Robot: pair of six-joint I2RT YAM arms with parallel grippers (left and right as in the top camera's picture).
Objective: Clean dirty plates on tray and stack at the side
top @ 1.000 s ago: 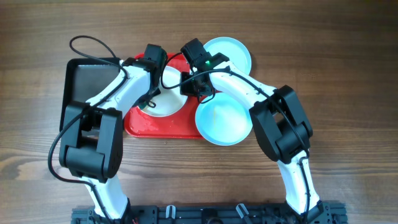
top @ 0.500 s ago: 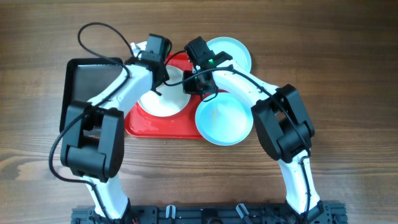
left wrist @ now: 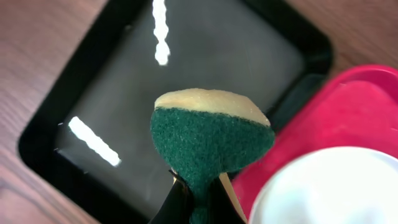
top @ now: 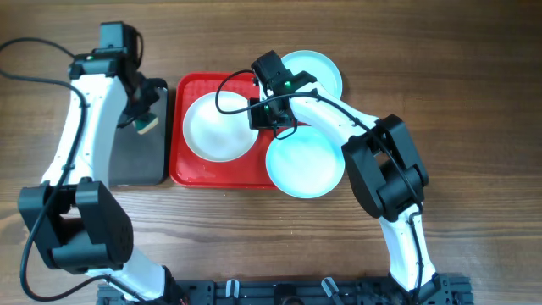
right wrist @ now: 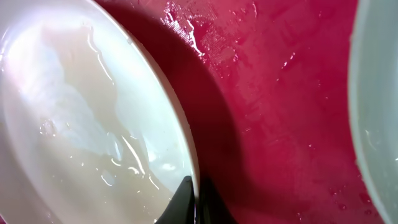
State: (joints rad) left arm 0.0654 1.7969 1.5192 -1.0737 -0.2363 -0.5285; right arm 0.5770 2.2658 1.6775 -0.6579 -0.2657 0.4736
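Next, I set the creamy white plate on the bare wooden table (top: 423, 112) beyond the aqua plates with my right gripper.
The red tray (top: 182, 169) holds a creamy white plate (top: 216, 127) on its left half. My right gripper (top: 264, 116) is shut on that plate's right rim; the wet plate (right wrist: 81, 118) and my fingers (right wrist: 193, 193) show in the right wrist view over the wet red tray (right wrist: 280, 93). A second aqua plate (top: 305, 165) overlaps the tray's right end. A third plate (top: 318, 72) lies behind it. My left gripper (top: 142, 114) is shut on a green and yellow sponge (left wrist: 208, 134) and holds it above the black tray (left wrist: 217, 56).
The black tray (top: 127, 165) lies left of the red tray on the wooden table (top: 474, 127). A black cable (top: 34, 47) loops off the left arm at the far left.
My left arm has swung left with the sponge, from over the white plate to over the black tray. My right gripper has stayed on the plate's rim.
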